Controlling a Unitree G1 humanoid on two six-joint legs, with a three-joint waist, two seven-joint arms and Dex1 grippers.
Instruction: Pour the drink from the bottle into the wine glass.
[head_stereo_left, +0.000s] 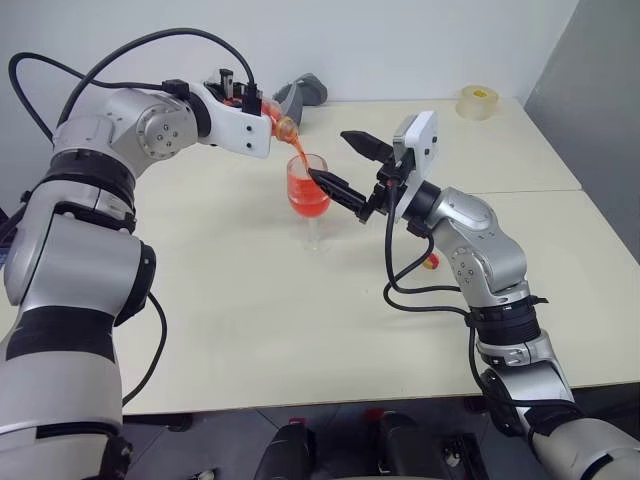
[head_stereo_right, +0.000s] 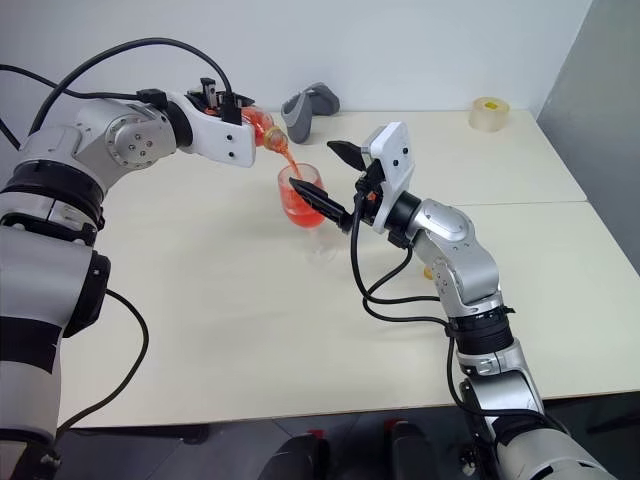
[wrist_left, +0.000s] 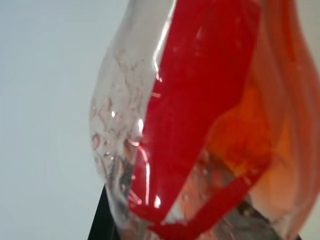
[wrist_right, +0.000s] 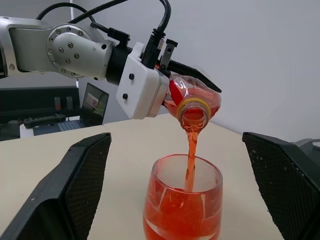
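My left gripper has the bottle. It will let go of the bottle on the cream table (head_stereo_left: 196, 243) between the wine glass and its own arm.
My left gripper (head_stereo_left: 262, 112) is shut on the bottle (wrist_right: 192, 97), a small clear one with a red label, held tipped with its open mouth down over the wine glass (head_stereo_left: 309, 190). A thin stream of the red-orange drink (wrist_right: 191, 150) runs from the mouth into the bowl, which is more than half full. The glass stands upright on the cream table (head_stereo_left: 250, 320). My right gripper (head_stereo_left: 330, 155) is open, with a black finger on either side of the bowl, apart from it in the right wrist view. The left wrist view shows the bottle (wrist_left: 200, 125) close up.
A roll of tape (head_stereo_left: 477, 101) lies at the table's back right corner and a grey object (head_stereo_left: 303, 95) at the back edge behind the bottle. A small yellow-and-red cap (head_stereo_left: 431, 262) lies beside my right forearm. A seam (head_stereo_left: 540, 190) crosses the table's right side.
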